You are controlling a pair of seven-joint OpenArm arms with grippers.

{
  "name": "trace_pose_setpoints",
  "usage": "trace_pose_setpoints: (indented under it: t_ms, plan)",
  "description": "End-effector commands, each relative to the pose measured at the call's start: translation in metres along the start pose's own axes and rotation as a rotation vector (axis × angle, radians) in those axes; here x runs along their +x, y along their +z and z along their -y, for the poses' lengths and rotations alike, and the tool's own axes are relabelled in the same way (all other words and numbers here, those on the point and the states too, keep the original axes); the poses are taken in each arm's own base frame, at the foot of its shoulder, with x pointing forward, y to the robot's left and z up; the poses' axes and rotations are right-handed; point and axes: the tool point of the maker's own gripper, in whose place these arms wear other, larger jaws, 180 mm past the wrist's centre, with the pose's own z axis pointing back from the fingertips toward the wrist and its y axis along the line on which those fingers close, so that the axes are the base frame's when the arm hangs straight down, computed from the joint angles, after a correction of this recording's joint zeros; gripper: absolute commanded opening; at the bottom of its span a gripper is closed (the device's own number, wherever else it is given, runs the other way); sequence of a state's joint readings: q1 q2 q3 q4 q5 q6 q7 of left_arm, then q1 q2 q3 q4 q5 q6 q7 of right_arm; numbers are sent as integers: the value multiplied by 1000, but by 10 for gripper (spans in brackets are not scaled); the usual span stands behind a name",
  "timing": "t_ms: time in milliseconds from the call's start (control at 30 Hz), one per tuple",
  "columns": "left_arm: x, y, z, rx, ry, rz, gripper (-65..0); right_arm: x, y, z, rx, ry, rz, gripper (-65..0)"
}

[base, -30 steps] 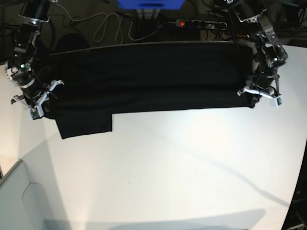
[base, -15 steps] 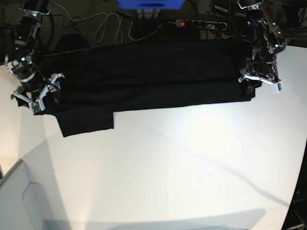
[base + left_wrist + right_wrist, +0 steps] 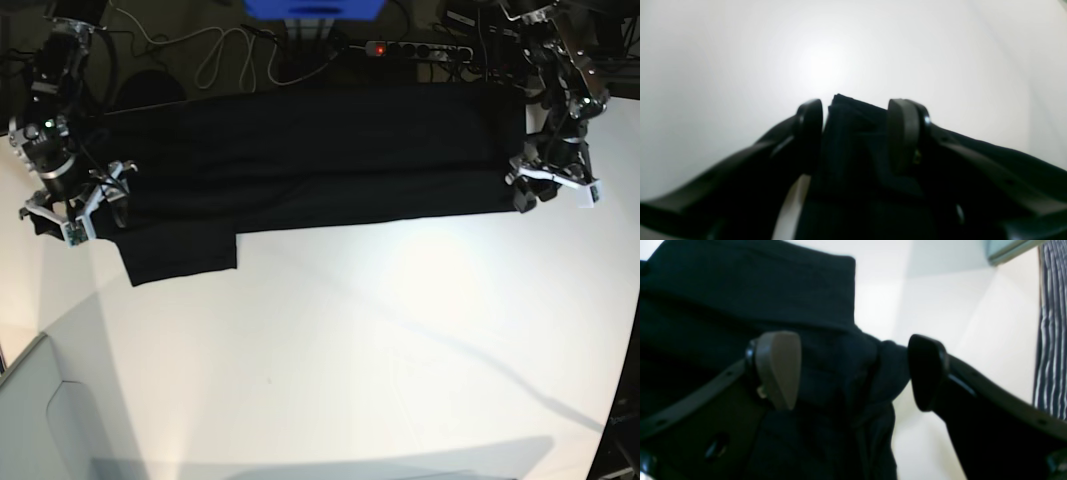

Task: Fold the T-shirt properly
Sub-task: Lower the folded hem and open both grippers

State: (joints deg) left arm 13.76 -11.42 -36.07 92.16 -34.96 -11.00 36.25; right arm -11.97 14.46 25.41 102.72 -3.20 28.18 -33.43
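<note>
The T-shirt's sleeve flap pokes out at the T-shirt's bunched end, so the robot's left gripper needs to pinch the T-shirt's loose corner (image 3: 854, 122) while the right gripper straightens that end.
The black T-shirt (image 3: 300, 150) lies as a wide flat band across the far part of the white table (image 3: 350, 350), with one sleeve flap (image 3: 180, 258) sticking out at the near left. My left gripper (image 3: 553, 190) sits at the shirt's right end. In the left wrist view it (image 3: 855, 133) is open, and a corner of the T-shirt (image 3: 853, 160) lies loose between its fingers. My right gripper (image 3: 75, 208) sits at the shirt's left end. In the right wrist view it (image 3: 853, 371) stands wide open over bunched folds of the T-shirt (image 3: 740, 290).
A power strip (image 3: 415, 48) with a red light, loose cables (image 3: 225, 55) and a blue object (image 3: 312, 8) lie beyond the table's far edge. A grey panel (image 3: 40, 430) borders the near left corner. Striped cloth (image 3: 1052, 340) shows at the right wrist view's edge.
Both grippers have opened and let go of the shirt's ends. The shirt has settled flat and slightly farther back. Both grippers stay at the ends.
</note>
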Motion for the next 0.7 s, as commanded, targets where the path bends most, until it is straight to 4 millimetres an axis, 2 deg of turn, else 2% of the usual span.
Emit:
trace_pose_setpoints:
  t_ms: [0, 233, 333, 467, 667]
  plan:
    - [12, 1, 1, -9, -12, 36, -350, 13, 3, 6, -11, 21, 41, -167]
    - [13, 1, 2, -9, -11, 38, -350, 9, 3, 7, -13, 24, 9, -167]
    - [14, -5, 1, -12, 5, 39, -350, 13, 2, 10, -21, 24, 8, -167]
    - [5, -12, -4, -4, 33, 11, -350, 12, 2, 10, -20, 23, 3, -167]
    - [1, -19, -7, -2, 55, 0, -352, 12, 2, 10, -20, 23, 3, -167]
